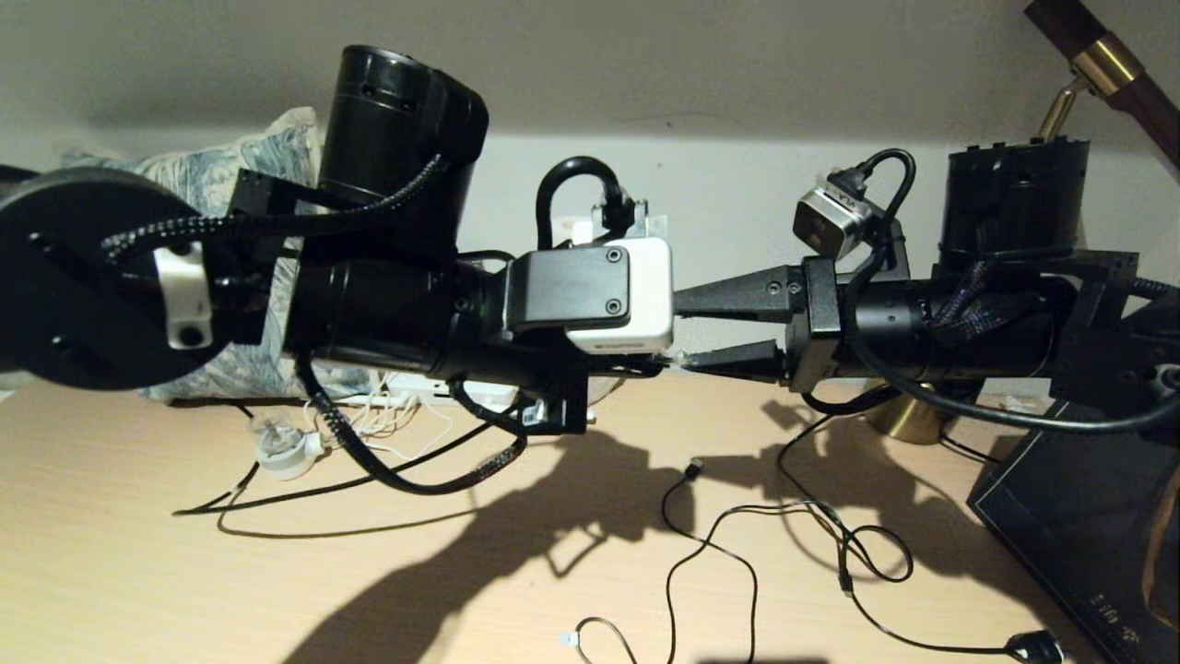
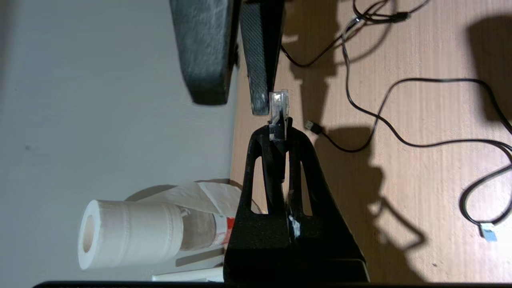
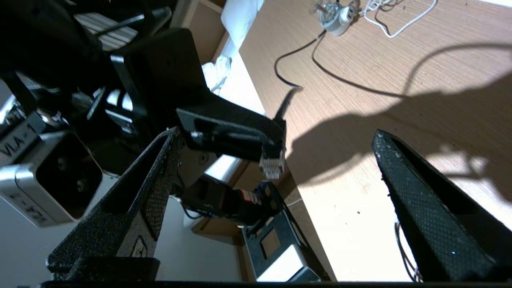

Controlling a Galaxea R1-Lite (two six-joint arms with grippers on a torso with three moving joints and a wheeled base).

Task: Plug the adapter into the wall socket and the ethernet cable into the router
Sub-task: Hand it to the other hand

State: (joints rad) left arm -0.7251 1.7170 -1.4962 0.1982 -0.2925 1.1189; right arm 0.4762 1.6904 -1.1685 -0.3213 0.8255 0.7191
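I need to close my right gripper on the connector's clear end (image 2: 279, 103) before my left gripper opens, as my left gripper's fingers cover the connector's black body.
My left gripper (image 2: 279, 128) is shut on the ethernet cable, whose clear clip connector (image 2: 279, 103) sticks out past its fingertips. In the head view this gripper (image 1: 668, 361) hangs mid-air over the wooden table. My right gripper (image 1: 682, 332) faces it from the right, open. The connector (image 3: 272, 163) sits between the right gripper's two spread fingers (image 3: 160, 180) without touching them. A tangle of thin white cord (image 1: 387, 420) lies under the left arm. The adapter's cube, the router and the wall socket are hidden behind the arms.
A round white-and-clear gadget (image 1: 286, 452) lies at the left. A black cable with a USB tip (image 1: 693, 468) and a cord with a chunky plug (image 1: 1028, 646) loop over the table. There are a dark box (image 1: 1069, 516), a brass lamp base (image 1: 908, 420) and a paper roll (image 2: 128, 234).
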